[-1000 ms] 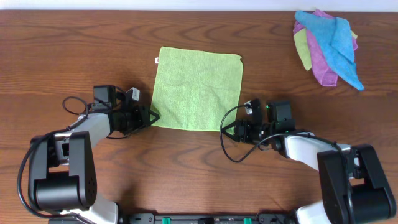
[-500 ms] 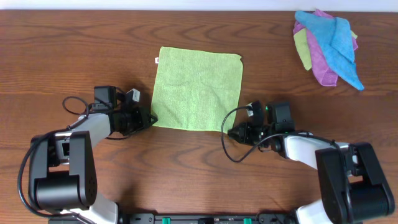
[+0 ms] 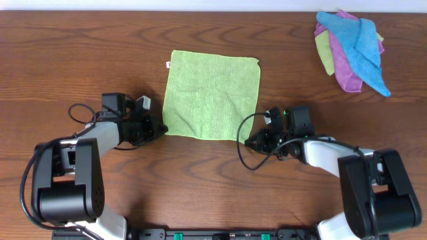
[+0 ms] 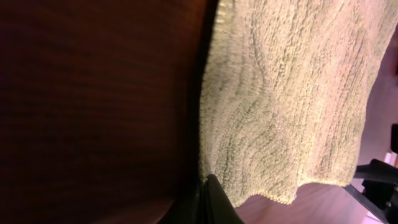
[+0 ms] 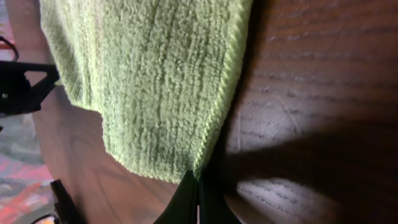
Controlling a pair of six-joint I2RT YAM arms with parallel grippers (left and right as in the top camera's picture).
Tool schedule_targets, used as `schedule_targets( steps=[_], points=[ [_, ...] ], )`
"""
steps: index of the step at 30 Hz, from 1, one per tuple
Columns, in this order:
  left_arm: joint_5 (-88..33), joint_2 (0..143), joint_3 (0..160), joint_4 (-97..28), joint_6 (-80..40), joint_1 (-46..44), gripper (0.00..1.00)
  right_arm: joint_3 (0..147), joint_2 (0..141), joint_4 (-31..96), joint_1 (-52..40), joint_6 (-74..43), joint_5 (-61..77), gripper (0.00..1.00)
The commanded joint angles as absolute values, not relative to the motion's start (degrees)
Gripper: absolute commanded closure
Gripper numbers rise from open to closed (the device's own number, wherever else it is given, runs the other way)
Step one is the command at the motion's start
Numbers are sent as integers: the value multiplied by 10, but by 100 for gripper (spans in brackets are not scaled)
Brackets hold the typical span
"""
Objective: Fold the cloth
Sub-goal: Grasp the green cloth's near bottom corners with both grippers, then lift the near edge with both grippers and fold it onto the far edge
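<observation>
My right gripper is going to release the corner it holds, setting it free just short of the lime-green cloth's far corner facing the pile (image 3: pixel 257 84).
The lime-green cloth (image 3: pixel 212 97) lies flat and spread out in the middle of the table, its small white tag (image 3: pixel 168 65) at the far left corner. My left gripper (image 3: pixel 162 129) is at the cloth's near left corner, low on the table. In the left wrist view the jaws (image 4: pixel 208 183) are pinched together on the edge of the cloth (image 4: pixel 292 93). My right gripper (image 3: pixel 247 141) is at the near right corner. The right wrist view shows it (image 5: pixel 198 177) shut on the corner of the cloth (image 5: pixel 149 81).
A pile of blue, purple and green cloths (image 3: pixel 353 47) sits at the far right corner of the wooden table (image 3: pixel 80 60). Both arms lie low along the table's near side, cables looping beside them.
Both grippers have closed onto the cloth's near corners. The right gripper has edged slightly toward the cloth; the cloth itself has not moved.
</observation>
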State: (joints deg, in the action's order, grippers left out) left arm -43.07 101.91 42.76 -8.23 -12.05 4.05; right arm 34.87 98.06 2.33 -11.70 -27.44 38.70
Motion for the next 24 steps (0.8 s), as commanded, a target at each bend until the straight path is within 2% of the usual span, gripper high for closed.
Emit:
schedule_targets(
  steps=[1, 9, 21, 24],
  points=[
    [-425, 1041, 449, -107, -123, 37, 95, 376, 997, 69, -115, -255, 333, 99],
    [-431, 1033, 529, -191, -117, 36, 94, 457, 949, 183, -115, -213, 312, 99],
    [-427, 1000, 588, -159, -125, -4, 94, 481, 887, 168, -115, -210, 298, 98],
    [-383, 1000, 604, -145, -129, -15, 94, 494, 887, 160, -115, -212, 275, 98]
  ],
)
